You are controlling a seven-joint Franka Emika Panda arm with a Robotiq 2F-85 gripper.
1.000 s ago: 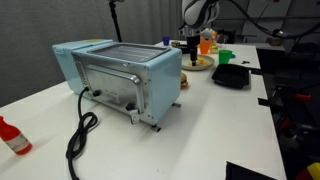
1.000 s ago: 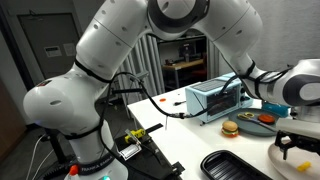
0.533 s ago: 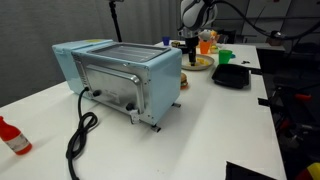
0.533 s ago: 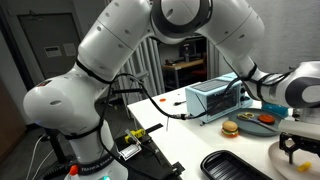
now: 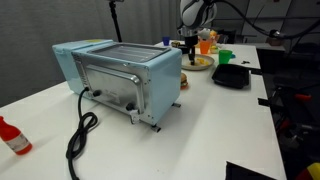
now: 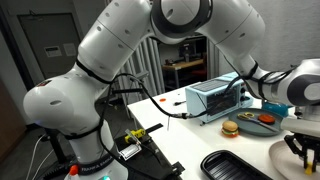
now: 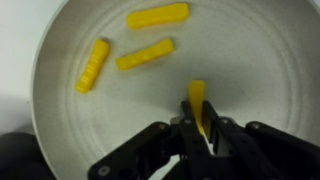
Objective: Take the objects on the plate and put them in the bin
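My gripper is to let go of the thin yellow object inside the small black pot (image 5: 187, 46) (image 7: 14, 160) beside the pale round plate.
The pale round plate (image 7: 70, 120) fills the wrist view and carries several yellow fry-shaped pieces. Three lie loose: one at the top (image 7: 157, 16), one in the middle (image 7: 144, 54), one at the left (image 7: 93, 65). My gripper (image 7: 200, 125) is shut on a fourth yellow piece (image 7: 196, 98), which sticks up from between the black fingers. In both exterior views the gripper (image 5: 189, 43) (image 6: 303, 149) hangs right over the plate (image 5: 201, 65) (image 6: 280, 154). A small green bin-like container (image 5: 224, 56) stands just beside the plate.
A light-blue toaster oven (image 5: 120, 75) (image 6: 215, 98) with a black cable (image 5: 78, 135) takes up the table's middle. A black squarish tray (image 5: 231, 76) (image 6: 235, 167) lies near the plate. A toy burger (image 6: 230, 128) and a red bottle (image 5: 12, 137) also stand on the table.
The jaws have gone from open to shut around one yellow piece on the plate. The gripper sank slightly toward the plate.
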